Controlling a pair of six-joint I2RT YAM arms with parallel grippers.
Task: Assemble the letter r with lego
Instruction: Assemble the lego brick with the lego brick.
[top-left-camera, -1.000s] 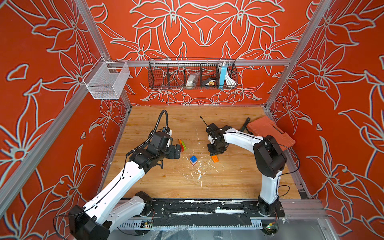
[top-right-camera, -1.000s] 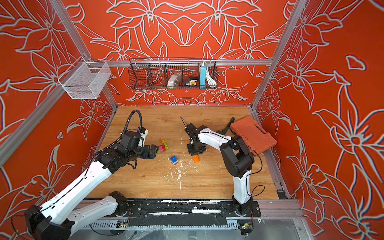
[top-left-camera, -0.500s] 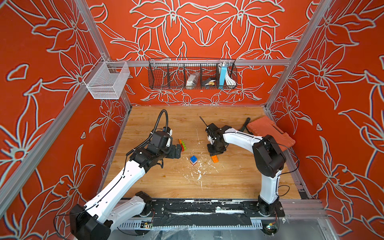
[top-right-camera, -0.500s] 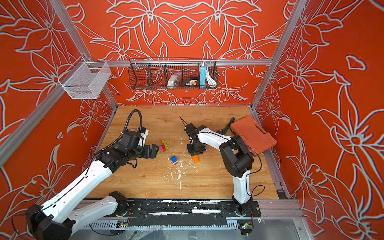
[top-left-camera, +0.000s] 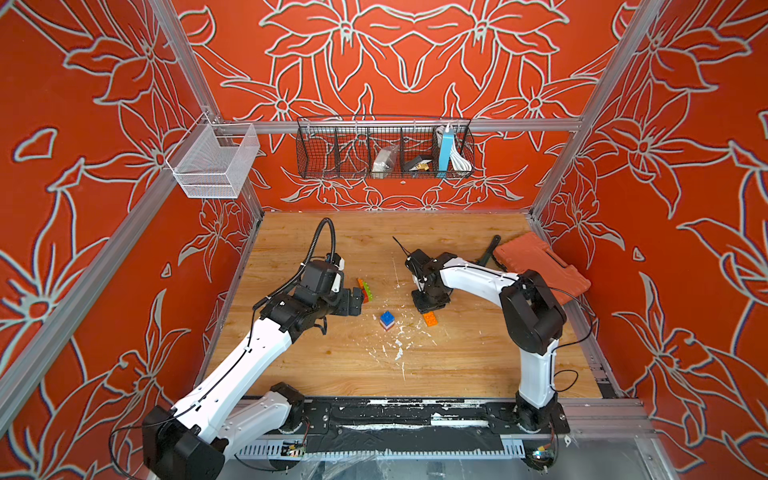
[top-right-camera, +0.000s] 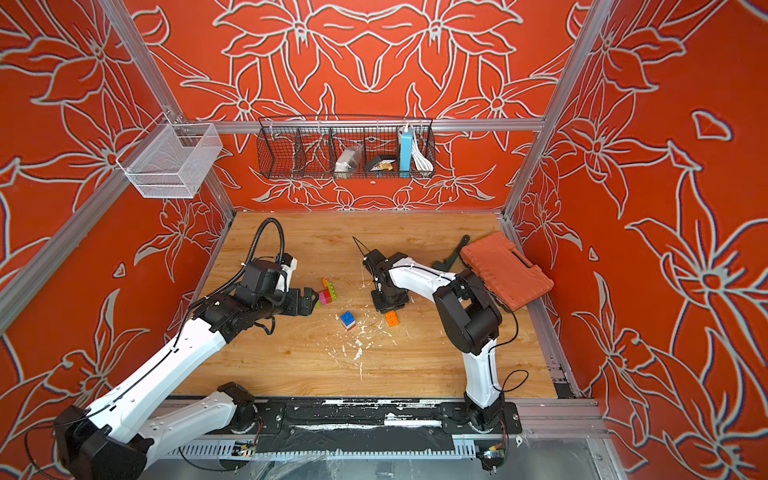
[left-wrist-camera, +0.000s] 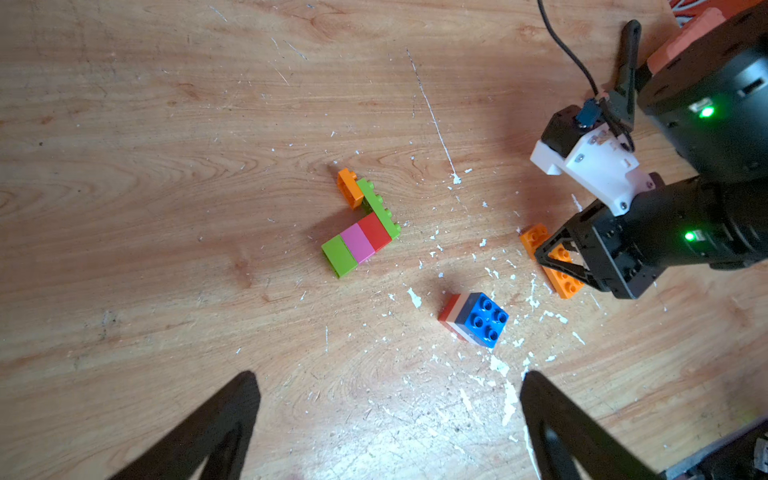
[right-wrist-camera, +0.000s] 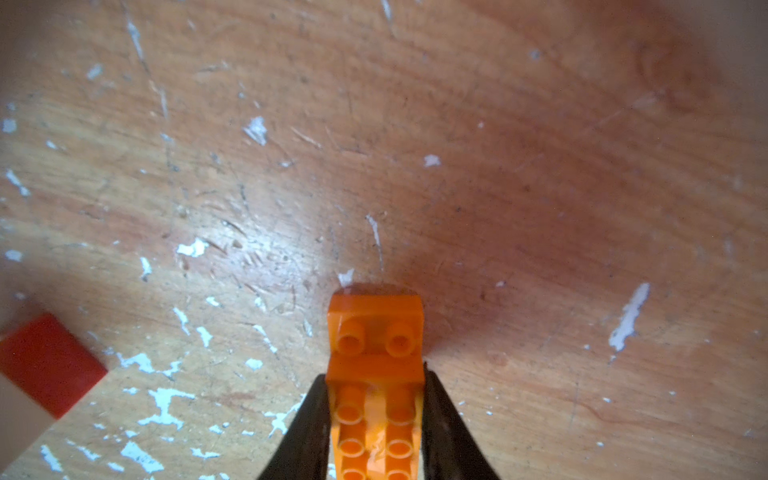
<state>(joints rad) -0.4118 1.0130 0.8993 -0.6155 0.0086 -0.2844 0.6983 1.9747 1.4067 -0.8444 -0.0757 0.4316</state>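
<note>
I am holding the middle of the orange piece with my right gripper, so I should open it, back off and take the orange piece's near end (top-left-camera: 431, 320) before carrying it over.
My right gripper (right-wrist-camera: 374, 374) is shut on an orange lego piece (right-wrist-camera: 376, 328), a long brick with a short one at its far end, low over the wood; both top views show the orange piece (top-left-camera: 430, 318) (top-right-camera: 392, 318) under the gripper. A joined lego shape (left-wrist-camera: 361, 224) of orange, lime green, red and pink bricks lies flat near the table's middle. It lies just ahead of my left gripper (left-wrist-camera: 388, 376), which is open and holds nothing. A small blue, white and red lego stack (left-wrist-camera: 476, 318) stands between the two grippers.
An orange-red ribbed case (top-left-camera: 540, 266) lies at the right edge with a black tool (top-left-camera: 488, 251) beside it. White paint flecks (top-left-camera: 399, 345) scatter in front of the bricks. A black wire basket (top-left-camera: 384, 147) and a white mesh basket (top-left-camera: 216, 162) hang on the walls.
</note>
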